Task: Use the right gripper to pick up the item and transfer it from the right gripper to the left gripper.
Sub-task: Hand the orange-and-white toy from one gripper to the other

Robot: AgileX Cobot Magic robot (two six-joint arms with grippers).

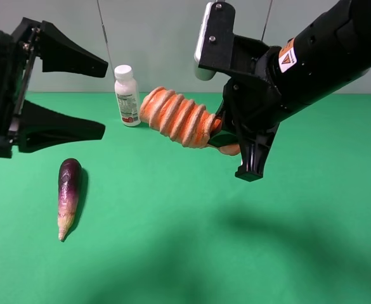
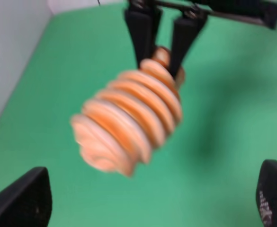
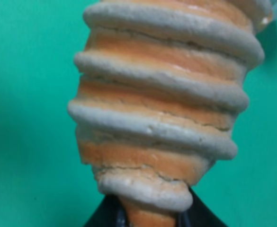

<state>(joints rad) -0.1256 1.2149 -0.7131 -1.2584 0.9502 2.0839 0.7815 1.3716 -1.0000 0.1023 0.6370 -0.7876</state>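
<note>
Next, the left gripper closes around the loose end [image 1: 167, 114] [image 2: 118, 131] of the orange-and-cream spiral roll, because the right gripper is holding the other end of the roll.
The item, an orange-and-cream spiral roll [image 1: 175, 117], hangs in the air above the green table. My right gripper [image 1: 226, 134] is shut on its right end and holds it pointing left. It fills the right wrist view [image 3: 164, 109] and shows blurred in the left wrist view [image 2: 129, 123], with the right gripper's fingers [image 2: 143, 33] clamped on its far end. My left gripper [image 1: 96, 98] is open at the left, its fingers [image 1: 71, 57] spread wide. Its tips are a short way left of the roll's free end, not touching it.
A purple eggplant [image 1: 68, 195] lies on the green table [image 1: 236, 240] at the left, below my left gripper. A white bottle [image 1: 127, 95] stands at the back, just behind the roll's free end. A pale wall bounds the far edge.
</note>
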